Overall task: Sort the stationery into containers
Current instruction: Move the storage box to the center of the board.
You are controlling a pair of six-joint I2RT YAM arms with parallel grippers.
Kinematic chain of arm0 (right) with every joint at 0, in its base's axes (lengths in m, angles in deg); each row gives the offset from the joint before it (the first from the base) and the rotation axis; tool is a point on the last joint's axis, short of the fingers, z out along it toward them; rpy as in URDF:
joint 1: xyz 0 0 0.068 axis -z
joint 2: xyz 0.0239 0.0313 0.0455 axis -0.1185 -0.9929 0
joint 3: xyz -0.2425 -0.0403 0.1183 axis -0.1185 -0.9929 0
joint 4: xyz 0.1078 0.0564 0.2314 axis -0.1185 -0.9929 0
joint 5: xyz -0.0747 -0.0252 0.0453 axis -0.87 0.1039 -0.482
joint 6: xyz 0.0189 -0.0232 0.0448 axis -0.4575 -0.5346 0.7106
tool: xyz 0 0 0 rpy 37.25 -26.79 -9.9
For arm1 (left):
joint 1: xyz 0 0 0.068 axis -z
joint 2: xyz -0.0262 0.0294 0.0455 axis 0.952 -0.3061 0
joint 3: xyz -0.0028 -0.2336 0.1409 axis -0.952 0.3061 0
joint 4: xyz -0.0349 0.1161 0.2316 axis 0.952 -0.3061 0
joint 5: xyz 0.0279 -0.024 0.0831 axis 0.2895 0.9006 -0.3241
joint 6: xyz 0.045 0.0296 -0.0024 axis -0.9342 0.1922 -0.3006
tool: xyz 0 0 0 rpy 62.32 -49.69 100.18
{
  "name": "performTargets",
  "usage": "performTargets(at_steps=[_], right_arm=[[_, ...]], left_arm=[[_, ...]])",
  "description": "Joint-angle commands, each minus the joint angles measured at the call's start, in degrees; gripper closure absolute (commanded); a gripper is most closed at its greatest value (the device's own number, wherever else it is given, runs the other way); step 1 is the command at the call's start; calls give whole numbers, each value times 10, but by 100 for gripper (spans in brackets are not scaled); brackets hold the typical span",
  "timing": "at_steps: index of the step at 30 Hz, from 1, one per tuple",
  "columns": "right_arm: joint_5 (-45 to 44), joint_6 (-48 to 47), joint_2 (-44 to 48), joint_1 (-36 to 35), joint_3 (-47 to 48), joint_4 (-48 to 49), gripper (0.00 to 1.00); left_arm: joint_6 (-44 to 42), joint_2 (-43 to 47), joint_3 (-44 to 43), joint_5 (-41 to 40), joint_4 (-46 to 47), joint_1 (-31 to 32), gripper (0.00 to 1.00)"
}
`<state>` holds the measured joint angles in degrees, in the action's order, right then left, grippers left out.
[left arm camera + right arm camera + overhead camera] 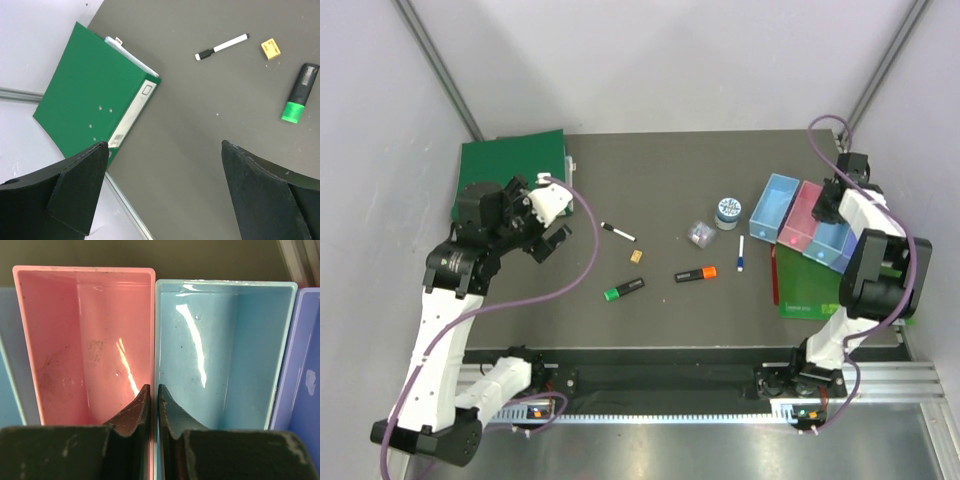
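Observation:
My right gripper will set the joined trays down on the bare table [706, 174] behind the clip box and tin.
The containers are a joined row at the right: light blue tray [775, 205], pink tray [802, 215], light blue tray [827, 240] and purple-blue tray [845, 257]. My right gripper [154, 387] is shut on the wall shared by the pink tray [85, 340] and the light blue tray [225, 340], one finger inside each. Both trays are empty. The stationery lies mid-table: marker [618, 232], tan block [636, 256], green-capped highlighter [623, 289], orange-capped highlighter [696, 273], pen [741, 253], clip box [698, 232], tin [727, 212]. My left gripper [548, 243] hangs open and empty left of them.
A green folder [510, 165] lies at the back left corner, near the table's left edge [125, 205]. A green red-edged board [810, 290] sits under the trays' near end. Grey walls close in the table on both sides.

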<state>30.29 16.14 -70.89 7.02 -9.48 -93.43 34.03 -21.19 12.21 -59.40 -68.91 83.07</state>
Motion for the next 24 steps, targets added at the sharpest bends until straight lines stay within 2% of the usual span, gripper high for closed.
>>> performTargets(at_steps=[1, 10, 24], right_arm=[[-22, 13, -40, -6, 98, 33, 100], [-34, -13, -152, -13, 227, 35, 100], [-98, -71, -286, -105, 341, 52, 100]], left_arm=[[-2, 19, -10, -12, -30, 2, 1], [6, 7, -24, -37, -57, 2, 1], [16, -17, -14, -57, -52, 2, 1]])
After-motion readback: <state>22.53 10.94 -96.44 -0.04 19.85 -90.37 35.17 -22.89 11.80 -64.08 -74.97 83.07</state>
